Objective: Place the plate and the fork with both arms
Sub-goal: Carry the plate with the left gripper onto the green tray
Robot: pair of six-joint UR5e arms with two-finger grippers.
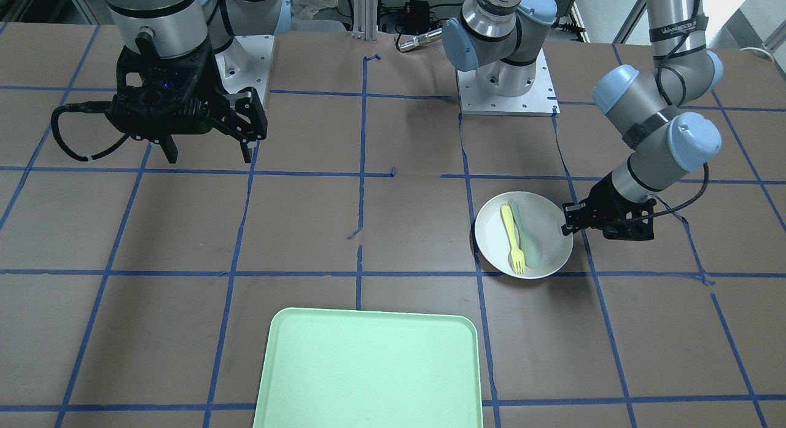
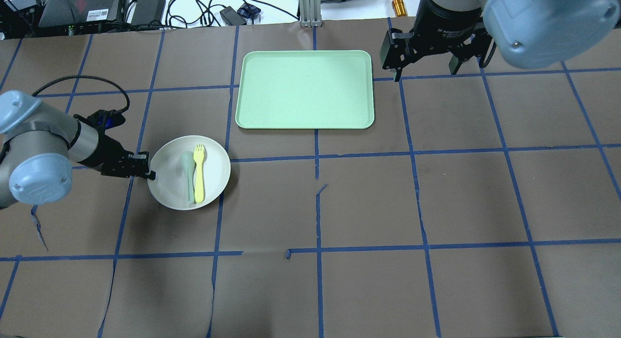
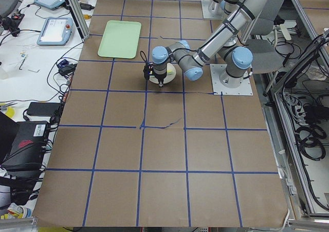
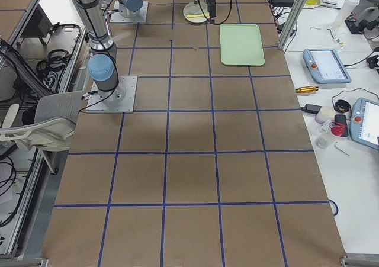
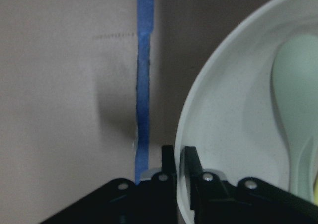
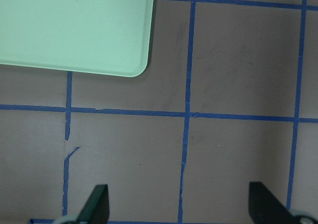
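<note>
Next, I release the off-white plate from my left gripper midway across the mint-green tray [image 1: 379, 368], by its edge nearest my arms.
The off-white plate [image 2: 167, 185] is over the left part of the table, on the right in the front view [image 1: 491, 237]. The pale-yellow fork [image 2: 199, 175] lies in it beside a grey-green spoon [image 2: 187, 175]. My left gripper [image 2: 149, 174] is shut on the plate's left rim; the left wrist view shows both fingers [image 5: 191, 159] pinching the rim of the plate [image 5: 233, 124]. The plate is lifted. My right gripper [image 2: 426, 69] is open and empty, held high to the right of the mint-green tray [image 2: 305, 88].
The tray [image 1: 368, 373] lies at the table's far middle, apart from the plate, with nothing in it. Its corner shows in the right wrist view [image 6: 74, 25]. Blue tape lines grid the brown table. Cables and devices lie beyond the far edge.
</note>
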